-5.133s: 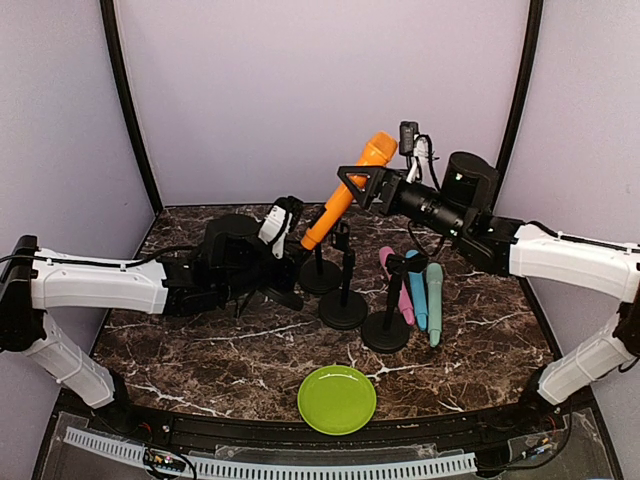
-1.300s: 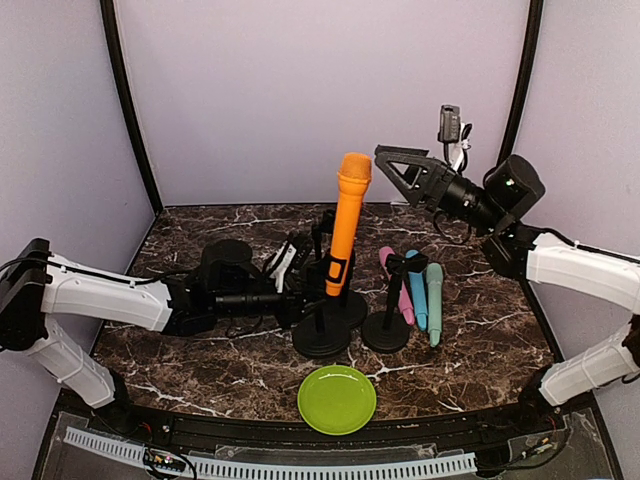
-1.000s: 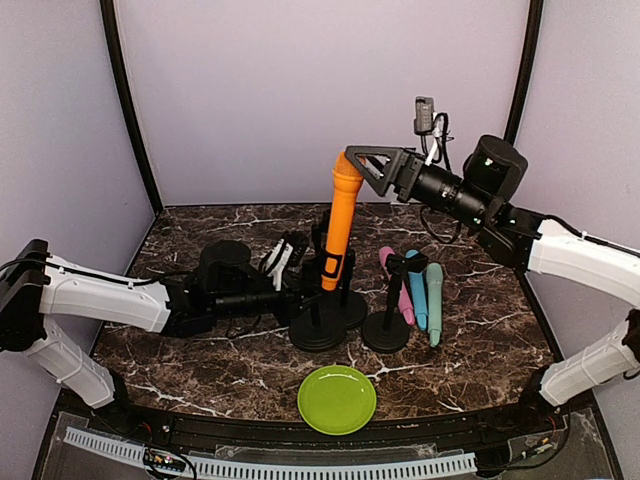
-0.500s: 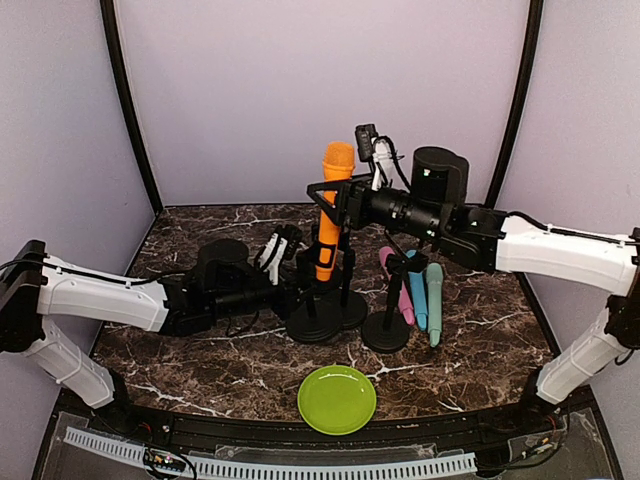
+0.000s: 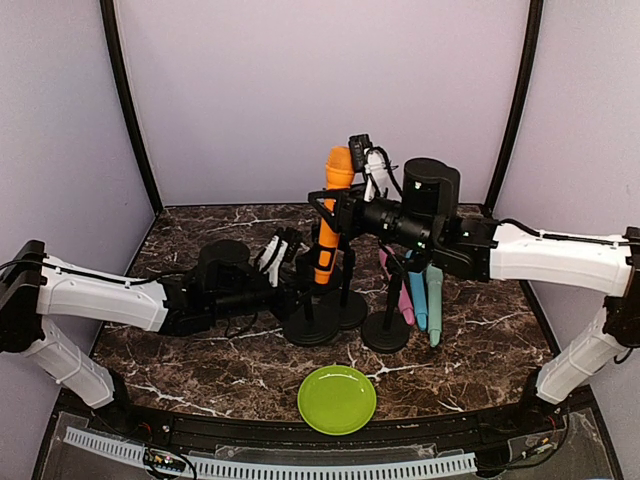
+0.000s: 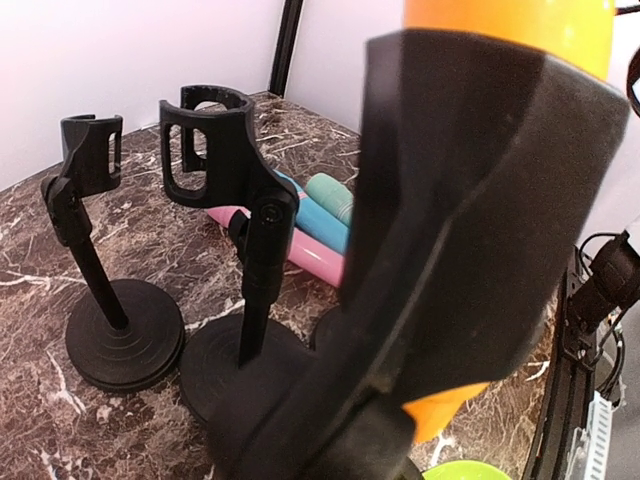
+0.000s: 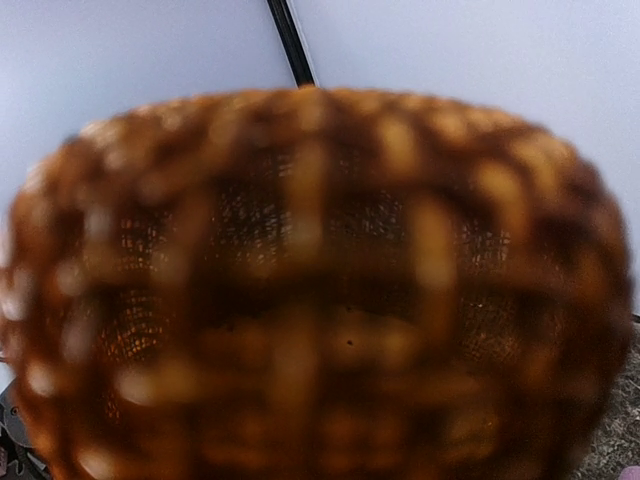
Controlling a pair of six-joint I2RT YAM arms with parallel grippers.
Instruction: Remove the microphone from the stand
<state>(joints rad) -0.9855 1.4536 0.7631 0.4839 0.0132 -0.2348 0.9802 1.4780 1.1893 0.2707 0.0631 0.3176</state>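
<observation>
The stand's post has my left gripper sitting low and crooked on it, so that gripper should open and take the post squarely just under the stand's clip (image 6: 348,425).
An orange microphone (image 5: 329,228) stands nearly upright in the black clip of a round-based stand (image 5: 312,327). My left gripper (image 5: 299,288) is shut low and crooked on that stand's post, below the clip. The left wrist view shows the clip (image 6: 470,200) close up around the orange microphone (image 6: 510,25), with my own fingers hidden. My right gripper (image 5: 329,205) reaches in from the right, its fingers lying tight on both sides of the microphone just under the head. The blurred mesh head (image 7: 310,290) fills the right wrist view and hides the fingers there.
Two empty stands (image 5: 347,300) (image 5: 386,325) stand just right of the held one. Pink (image 5: 405,298), blue (image 5: 419,300) and teal (image 5: 434,305) microphones lie on the marble behind them. A green plate (image 5: 337,399) sits near the front edge.
My right gripper swung in from the upper right, dropped onto the microphone and closed round it. The stand and microphone shifted slightly left with my left gripper.
</observation>
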